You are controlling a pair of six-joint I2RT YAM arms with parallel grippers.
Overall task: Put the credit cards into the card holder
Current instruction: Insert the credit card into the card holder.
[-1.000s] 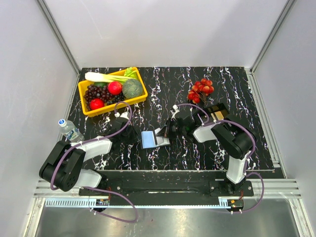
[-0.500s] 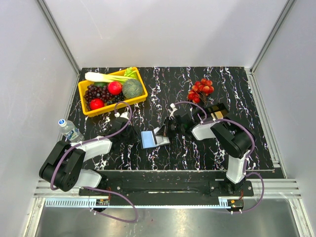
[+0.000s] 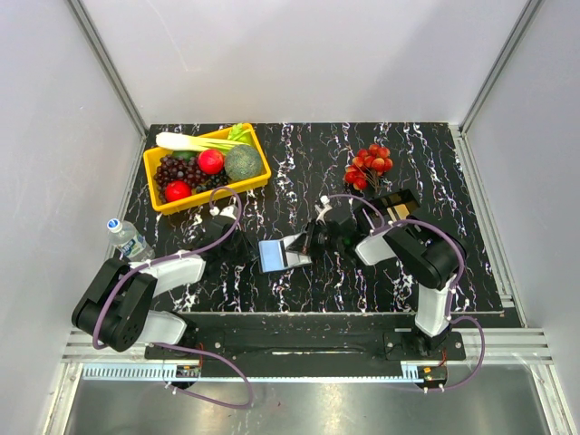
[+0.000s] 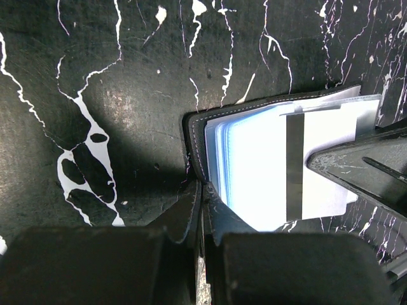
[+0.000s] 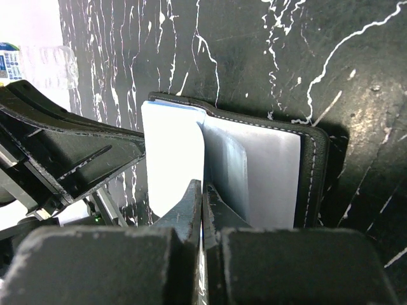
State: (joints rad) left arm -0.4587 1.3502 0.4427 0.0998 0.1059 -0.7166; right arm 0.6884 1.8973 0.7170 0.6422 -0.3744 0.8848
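I can see the credit card's outer end (image 5: 203, 149) still sticking out of the card holder's pocket, so next I keep my right gripper closed and push the card deeper.
The card holder (image 3: 272, 256) lies open at the middle of the table, black outside and pale blue-grey inside. In the left wrist view its black cover (image 4: 194, 143) and pale leaves show. My left gripper (image 3: 252, 249) is shut on the holder's left edge (image 4: 202, 190). My right gripper (image 3: 311, 243) is shut on a credit card (image 4: 318, 133), white with a black stripe, whose end lies over the holder's pale leaves. In the right wrist view the jaws (image 5: 202, 190) pinch the card edge-on over the open holder (image 5: 311, 171). More tan cards lie in a black tray (image 3: 397, 207).
A yellow basket (image 3: 217, 195) of fruit and vegetables stands at the back left. A cluster of red berries (image 3: 370, 163) lies at the back right, just behind the tray. A water bottle (image 3: 130, 240) stands on the table at its left edge.
My right gripper has shifted slightly left toward the holder and then a touch back, with the card. The holder's right side has lifted a little. The left arm has not moved.
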